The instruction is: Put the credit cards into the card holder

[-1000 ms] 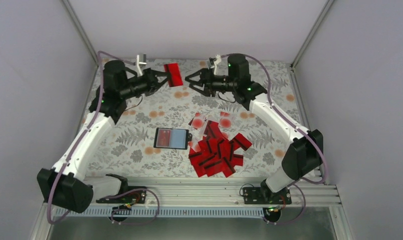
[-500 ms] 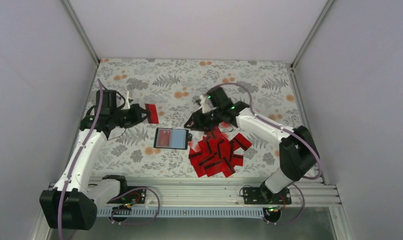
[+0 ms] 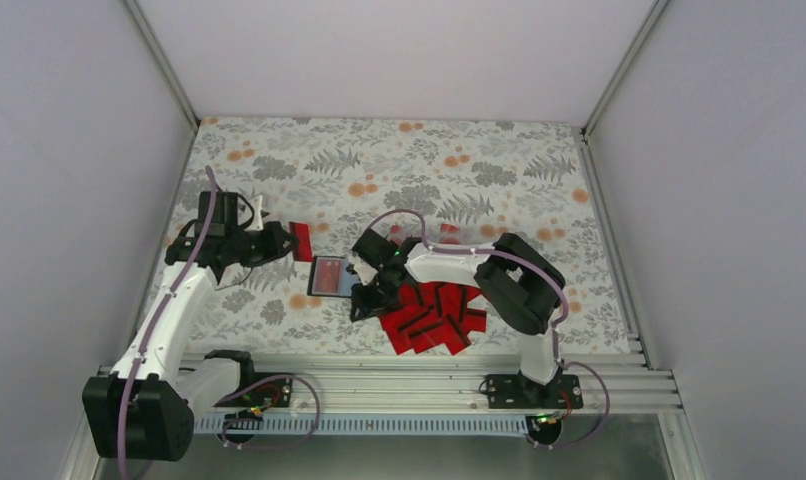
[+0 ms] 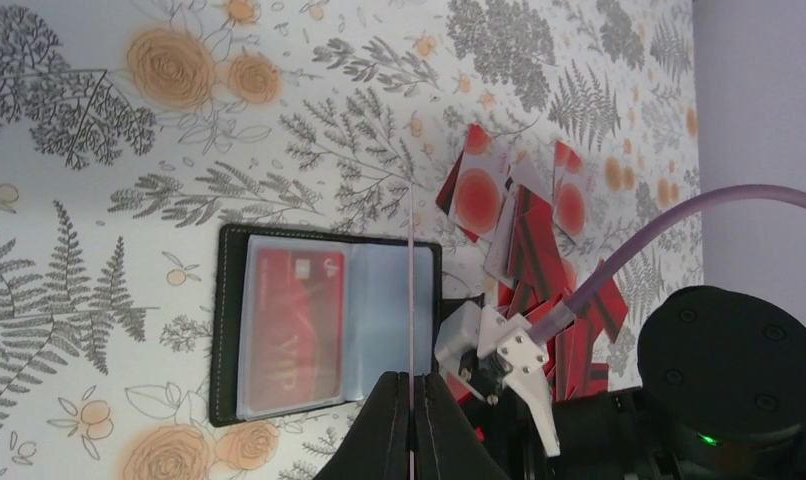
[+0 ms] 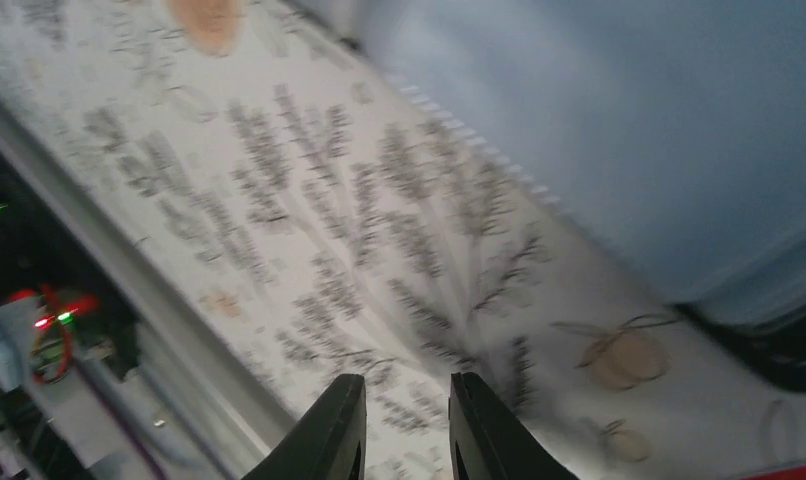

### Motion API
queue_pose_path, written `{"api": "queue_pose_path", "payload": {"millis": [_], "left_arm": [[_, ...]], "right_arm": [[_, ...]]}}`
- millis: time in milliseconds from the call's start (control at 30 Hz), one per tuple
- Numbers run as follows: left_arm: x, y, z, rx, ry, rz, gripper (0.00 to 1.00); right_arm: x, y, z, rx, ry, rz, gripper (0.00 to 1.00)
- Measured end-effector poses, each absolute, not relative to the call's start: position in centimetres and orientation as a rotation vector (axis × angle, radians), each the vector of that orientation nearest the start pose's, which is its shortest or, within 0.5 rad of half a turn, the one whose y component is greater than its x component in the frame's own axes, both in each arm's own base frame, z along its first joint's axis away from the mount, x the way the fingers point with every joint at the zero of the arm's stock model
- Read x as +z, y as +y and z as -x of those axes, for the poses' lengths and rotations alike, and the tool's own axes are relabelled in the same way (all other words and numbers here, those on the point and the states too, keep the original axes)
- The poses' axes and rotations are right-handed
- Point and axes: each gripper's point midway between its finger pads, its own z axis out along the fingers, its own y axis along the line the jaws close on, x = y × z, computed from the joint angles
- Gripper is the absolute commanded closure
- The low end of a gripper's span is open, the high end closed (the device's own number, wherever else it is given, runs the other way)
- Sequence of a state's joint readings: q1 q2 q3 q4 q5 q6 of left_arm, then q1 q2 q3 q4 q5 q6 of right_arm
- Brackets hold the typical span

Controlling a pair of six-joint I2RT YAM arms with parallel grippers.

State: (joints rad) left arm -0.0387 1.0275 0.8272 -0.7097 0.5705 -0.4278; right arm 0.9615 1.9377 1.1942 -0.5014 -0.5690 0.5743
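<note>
Next, my right gripper grips the edge [image 4: 436, 268] beside the pile, as it is over cloth past the card holder's near corner, before my left gripper inserts the card.
The card holder [image 3: 330, 277] lies open on the flowered cloth; in the left wrist view [image 4: 229, 330] a red card sits in its left pocket. My left gripper [image 3: 287, 242] is shut on a red credit card [image 3: 301, 241], held edge-on [image 4: 411, 300] just left of the holder. A pile of red credit cards [image 3: 434, 315] lies right of the holder, also in the left wrist view [image 4: 539, 260]. My right gripper [image 3: 361, 303] is closing and empty, low at the holder's near right corner. Its view shows blurred cloth and the holder's blue-grey panel [image 5: 619, 150].
The metal rail [image 3: 399, 375] with the arm bases runs along the near edge. Grey walls stand close on the left, right and back. The right arm [image 3: 499, 270] reaches over the card pile.
My left gripper came down from the back with its card to just left of the holder. My right gripper swept from the back, over the pile, to the holder's near right corner.
</note>
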Motion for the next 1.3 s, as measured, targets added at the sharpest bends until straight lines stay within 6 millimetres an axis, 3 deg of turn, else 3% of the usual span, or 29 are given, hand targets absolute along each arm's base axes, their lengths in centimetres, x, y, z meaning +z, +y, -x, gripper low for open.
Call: {"api": "queue_pose_path", "payload": {"millis": [100,267,533,633,833,933,1100,1300], "left_arm": [[17.1,-10.3,-26.3,-0.901,2.502,0.243,0.98],[17.0,-10.3,-26.2,-0.902,2.504,0.244,0.98],[15.7,-10.6,-25.5,-0.938,2.524,0.248,0.98],[15.4,-11.0,-25.3,-0.979,2.518,0.242,0.98],[13.8,-11.8,-25.0,-1.074,2.511,0.275,0.98],[12.5,-12.1,-24.5,-1.117,2.519,0.316,0.98],[10.7,-12.6,-24.0,-1.191,2.519,0.384,0.98],[8.5,-13.2,-23.8,-1.265,2.583,0.410,0.98]], "right_arm": [[2.0,38.2,-16.0,0.954,3.065,0.740,0.79],[1.9,38.0,-17.4,0.904,3.040,0.700,0.80],[1.9,36.1,-23.2,0.852,3.005,0.511,0.81],[2.0,35.7,-24.5,0.852,2.988,0.503,0.81],[2.3,35.7,-23.9,0.904,2.983,0.584,0.80],[3.4,35.9,-23.1,0.988,2.971,0.628,0.73],[7.8,36.8,-22.9,1.174,2.874,0.667,0.64],[10.9,37.2,-26.3,1.311,2.789,0.582,0.57]]}}
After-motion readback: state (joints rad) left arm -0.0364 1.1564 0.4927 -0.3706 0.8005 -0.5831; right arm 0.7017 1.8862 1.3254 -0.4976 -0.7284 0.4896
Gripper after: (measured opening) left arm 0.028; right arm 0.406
